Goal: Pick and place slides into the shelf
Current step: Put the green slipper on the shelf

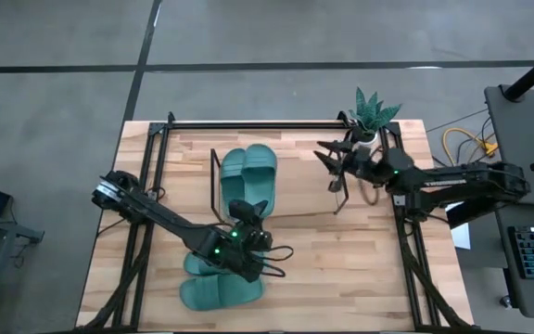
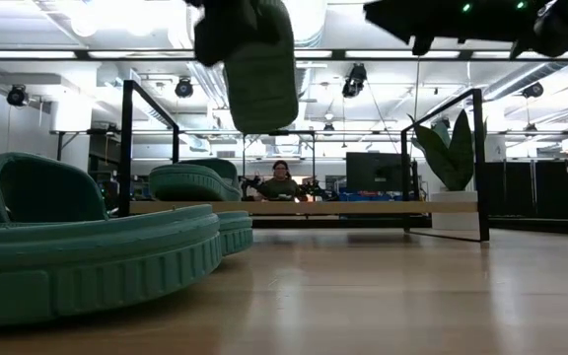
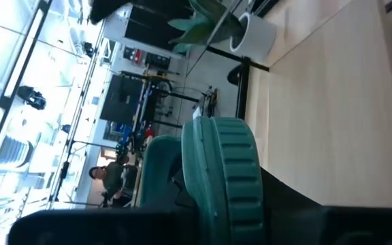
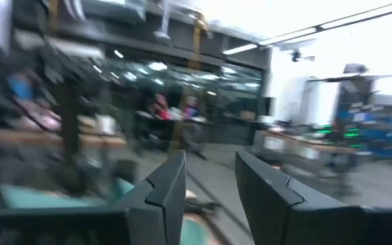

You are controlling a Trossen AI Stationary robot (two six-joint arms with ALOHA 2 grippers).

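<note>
Next, my left gripper releases the teal-green slide on the shelf's wood base (image 1: 266, 185) next to the slide that is closest to the rod end.
My left gripper (image 1: 247, 225) is shut on one teal-green slide (image 1: 250, 210), which hangs high above the table in the low view (image 2: 261, 69). One slide (image 1: 248, 170) rests sole down in the left part of the shelf (image 1: 339, 193), a black rod rack with a light wood base (image 2: 343, 207). Two more slides (image 1: 221, 291) lie on the table near its near edge, partly under the left arm. My right gripper (image 1: 328, 160) is open and hovers above the shelf's right end, touching nothing; its fingers show apart in the right wrist view (image 4: 209, 187). My left gripper pinches the slide between its two fingers, which lie across the sole's ribbed edge (image 3: 233, 197); one finger (image 3: 305, 207) shows against the sole's flat underside. The slide is lifted clear of the table and is held roughly level, sole down, its free end pointing toward the shelf.
A potted plant (image 1: 375, 115) stands at the table's far right corner, close to the right gripper. Large black frame rails (image 1: 248, 123) run along the far and side edges. Bare wood (image 1: 341, 269) lies near and right of the shelf. A person (image 2: 281, 183) sits in the room beyond.
</note>
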